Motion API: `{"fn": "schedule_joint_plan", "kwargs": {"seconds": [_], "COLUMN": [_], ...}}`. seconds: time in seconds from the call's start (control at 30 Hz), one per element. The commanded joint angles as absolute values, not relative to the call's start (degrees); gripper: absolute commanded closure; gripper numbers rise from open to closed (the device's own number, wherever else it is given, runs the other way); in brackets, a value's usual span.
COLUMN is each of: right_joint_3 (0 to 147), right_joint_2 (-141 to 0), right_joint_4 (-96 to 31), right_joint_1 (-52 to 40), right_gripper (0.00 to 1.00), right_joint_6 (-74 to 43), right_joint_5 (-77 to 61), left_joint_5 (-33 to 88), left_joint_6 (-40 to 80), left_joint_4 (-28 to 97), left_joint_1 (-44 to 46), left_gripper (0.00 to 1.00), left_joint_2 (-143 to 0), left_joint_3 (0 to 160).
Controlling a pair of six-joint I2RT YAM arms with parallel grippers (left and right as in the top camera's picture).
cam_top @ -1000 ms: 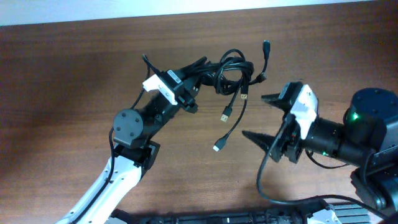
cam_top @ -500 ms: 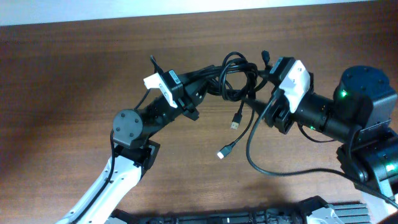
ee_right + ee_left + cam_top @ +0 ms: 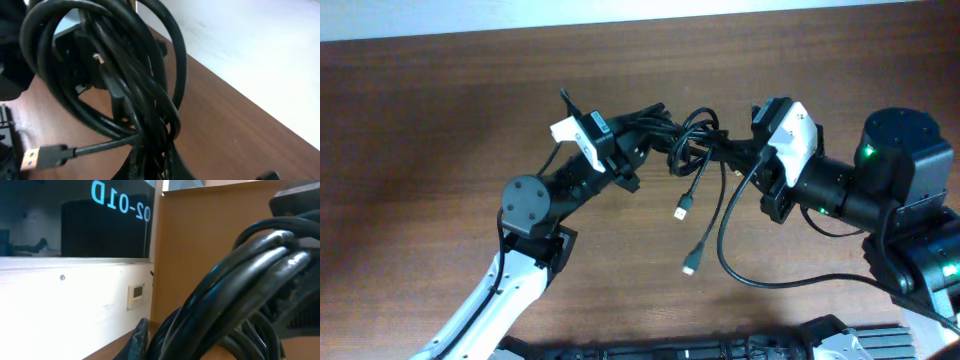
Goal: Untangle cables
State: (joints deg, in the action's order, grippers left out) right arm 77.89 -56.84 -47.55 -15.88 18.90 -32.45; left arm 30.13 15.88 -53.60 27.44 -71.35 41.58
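Observation:
Next, my right gripper opens and takes the loops nearer my left gripper (image 3: 680, 158), since it pinches the end of the bundle while loops wrap around the bundle's taut middle.
The cables (image 3: 692, 140) form a black knotted bundle held above the brown table between the two arms. My left gripper (image 3: 652, 124) is shut on the bundle's left end; in the left wrist view the thick cords (image 3: 235, 285) fill the space beside one finger (image 3: 140, 339). My right gripper (image 3: 738, 152) is shut on the bundle's right end, and its wrist view shows the loops (image 3: 125, 75) pinched between its jaws (image 3: 152, 162). Two loose ends hang down, one with a metallic plug (image 3: 683, 211) and another lower plug (image 3: 691, 266). A USB plug (image 3: 37, 156) also shows in the right wrist view.
The right arm's own black wire (image 3: 725, 255) loops down over the table in front of its base (image 3: 905, 190). The left arm's base joint (image 3: 528, 205) sits at lower left. The wooden table (image 3: 440, 120) stretches to the left and back.
My right gripper has moved toward the back, to the bundle, and closed on it. The bundle is now stretched between both grippers, and the hanging plug ends have shifted lower.

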Motion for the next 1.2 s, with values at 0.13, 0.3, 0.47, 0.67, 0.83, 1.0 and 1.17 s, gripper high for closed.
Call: {"fn": "schedule_joint_plan", "kwargs": {"seconds": [0.13, 0.3, 0.47, 0.67, 0.83, 1.0, 1.17], "right_joint_3": [77.97, 77.97, 77.97, 77.97, 77.97, 77.97, 77.95], "right_joint_2": [-56.99, -56.99, -56.88, -56.88, -53.95, -52.86, -52.86], "right_joint_4": [-50.39, -50.04, -46.65, -39.53, -44.23, -47.03, -46.28], "right_joint_1": [-16.12, -16.1, -16.05, -16.05, -16.05, -16.08, -16.12], "right_gripper": [0.96, 0.96, 0.18, 0.07, 0.02, 0.01, 0.06], "right_joint_6": [22.28, 22.15, 5.19, 2.48, 14.5, 20.99, 20.97], "right_joint_5": [-45.28, -45.01, -20.71, -21.06, -34.46, -40.93, -46.61], "left_joint_5": [12.23, 10.76, 15.73, 22.81, 22.94, 32.75, 37.58], "left_joint_6": [17.32, 17.37, 17.32, 17.08, 12.8, 12.29, 12.29], "left_joint_4": [-49.1, -46.33, -47.92, -47.88, -47.92, -53.8, -57.58], "left_joint_1": [27.46, 27.46, 27.46, 27.46, 27.46, 27.46, 27.86], "left_gripper": [1.0, 1.0, 1.0, 1.0, 1.0, 1.0, 1.0], "left_joint_2": [-70.39, -70.39, -70.37, -70.39, -70.39, -70.39, -70.39], "left_joint_3": [43.03, 43.03, 43.03, 43.03, 43.03, 43.03, 43.03]}}
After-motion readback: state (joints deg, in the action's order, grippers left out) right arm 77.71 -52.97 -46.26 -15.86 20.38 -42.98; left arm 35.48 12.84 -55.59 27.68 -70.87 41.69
